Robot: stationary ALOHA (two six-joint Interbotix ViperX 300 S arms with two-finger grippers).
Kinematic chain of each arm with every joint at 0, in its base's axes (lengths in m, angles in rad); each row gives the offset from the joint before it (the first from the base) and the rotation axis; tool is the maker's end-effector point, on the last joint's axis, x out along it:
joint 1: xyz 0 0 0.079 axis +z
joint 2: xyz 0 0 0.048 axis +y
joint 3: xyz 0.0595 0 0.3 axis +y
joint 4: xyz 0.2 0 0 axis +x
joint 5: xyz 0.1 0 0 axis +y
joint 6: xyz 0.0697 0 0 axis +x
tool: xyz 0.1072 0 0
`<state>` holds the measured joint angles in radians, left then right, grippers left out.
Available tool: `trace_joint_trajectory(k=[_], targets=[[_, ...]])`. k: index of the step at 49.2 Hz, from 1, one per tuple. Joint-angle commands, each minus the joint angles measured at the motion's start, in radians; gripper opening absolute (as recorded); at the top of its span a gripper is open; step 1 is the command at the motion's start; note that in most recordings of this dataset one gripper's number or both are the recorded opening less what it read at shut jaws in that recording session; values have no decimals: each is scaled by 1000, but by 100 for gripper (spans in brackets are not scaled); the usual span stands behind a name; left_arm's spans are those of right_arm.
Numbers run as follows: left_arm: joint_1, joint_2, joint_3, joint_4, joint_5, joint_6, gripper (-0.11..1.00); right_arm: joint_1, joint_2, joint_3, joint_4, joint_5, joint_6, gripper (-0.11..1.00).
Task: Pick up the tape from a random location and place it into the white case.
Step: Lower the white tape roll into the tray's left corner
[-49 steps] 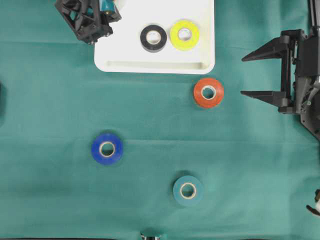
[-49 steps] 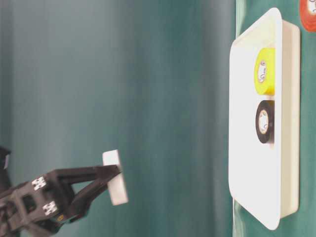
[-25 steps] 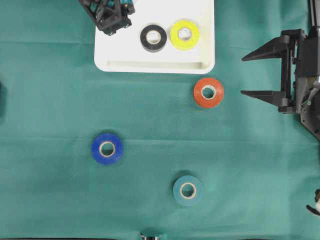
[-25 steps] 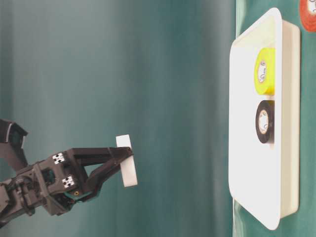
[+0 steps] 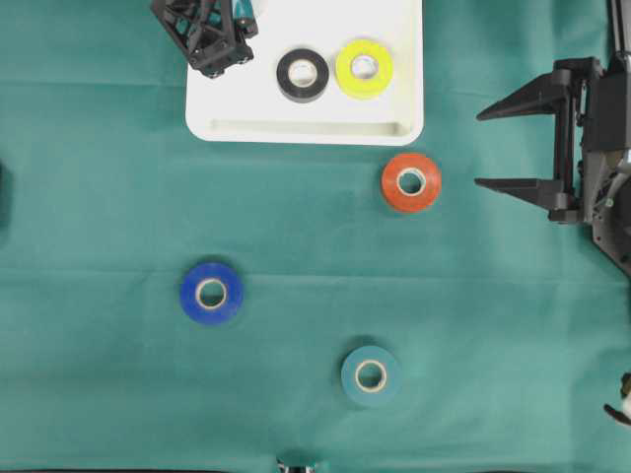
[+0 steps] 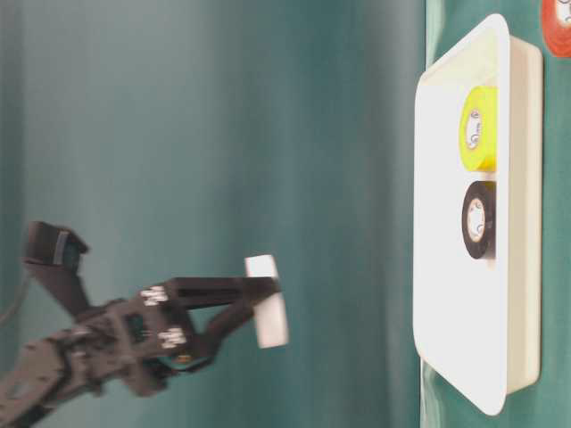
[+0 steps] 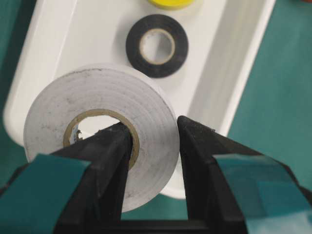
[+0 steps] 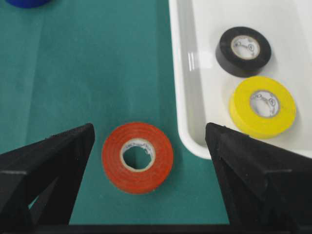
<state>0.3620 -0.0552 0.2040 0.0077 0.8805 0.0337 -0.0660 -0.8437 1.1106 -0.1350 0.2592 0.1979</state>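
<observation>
The robot's left gripper will release the white tape roll on the case's bottom beside the black roll (image 5: 248, 51) (image 7: 118, 101), across from the yellow roll.
My left gripper (image 7: 153, 131) is shut on a white tape roll (image 7: 97, 97), one finger through its core and the other on its outer face. It hangs above the left end of the white case (image 7: 73, 44), clear of the case (image 6: 446, 294) in the table-level view, where the roll (image 6: 268, 314) shows too. In the overhead view this gripper (image 5: 237, 15) sits at the case's (image 5: 306, 130) top-left corner. A black roll (image 5: 286, 79) and a yellow roll (image 5: 345, 71) lie in the case. My right gripper (image 5: 477, 150) stands open, right of a red roll (image 5: 391, 187).
A blue roll (image 5: 192, 296) and a teal roll (image 5: 352, 379) lie on the green cloth nearer the front. In the right wrist view the red roll (image 8: 112, 158) lies between the wide-apart fingers, just outside the case's rim (image 8: 178, 73).
My left gripper has carried the white roll to the right, over the case's left end, and closer to the case. The right arm has not moved.
</observation>
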Motion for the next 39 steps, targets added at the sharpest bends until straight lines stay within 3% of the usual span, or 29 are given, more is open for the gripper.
trace_joint_trajectory(k=[1, 17, 39], targets=[[8, 0, 32, 2, -58, 2, 26, 0, 3, -17, -2, -3, -2, 90], [32, 98, 216, -3, -330, 2, 26, 0, 5, -17, -2, -2, -2, 90], [32, 155, 245, -3, -449, 2, 26, -2, 8, -15, -2, 0, -3, 90]])
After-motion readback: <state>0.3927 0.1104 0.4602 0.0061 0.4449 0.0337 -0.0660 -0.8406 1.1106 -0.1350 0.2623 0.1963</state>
